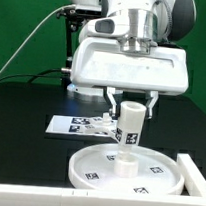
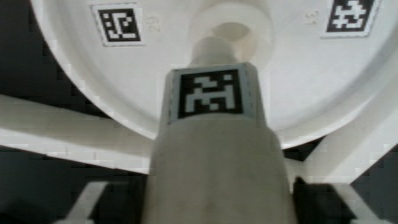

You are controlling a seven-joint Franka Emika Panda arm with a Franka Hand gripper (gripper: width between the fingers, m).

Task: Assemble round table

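Next, my gripper lets go of the white post, standing upright in the middle of the large rimmed round disc (image 1: 125, 172) (image 2: 231, 33).
My gripper (image 1: 132, 106) is shut on the short white cylindrical post (image 1: 130, 124) near its top. It holds the post upright just over the middle of the large rimmed round disc (image 1: 86, 170), which lies flat on the black table. In the wrist view the post (image 2: 217, 130) runs out from between my fingers (image 2: 349, 200) toward the disc's centre, its square tag facing the camera. The disc (image 2: 98, 75) fills the view behind it, with tags on its face. The cross-shaped foot lies on the marker board behind the disc.
The marker board (image 1: 73, 124) lies flat behind the disc on the exterior view's left. A plain white block (image 1: 194, 170) stands at the disc's right edge. A white strip (image 1: 24, 193) runs along the front. In the wrist view, white bars (image 2: 54, 112) stick out from beside the disc.
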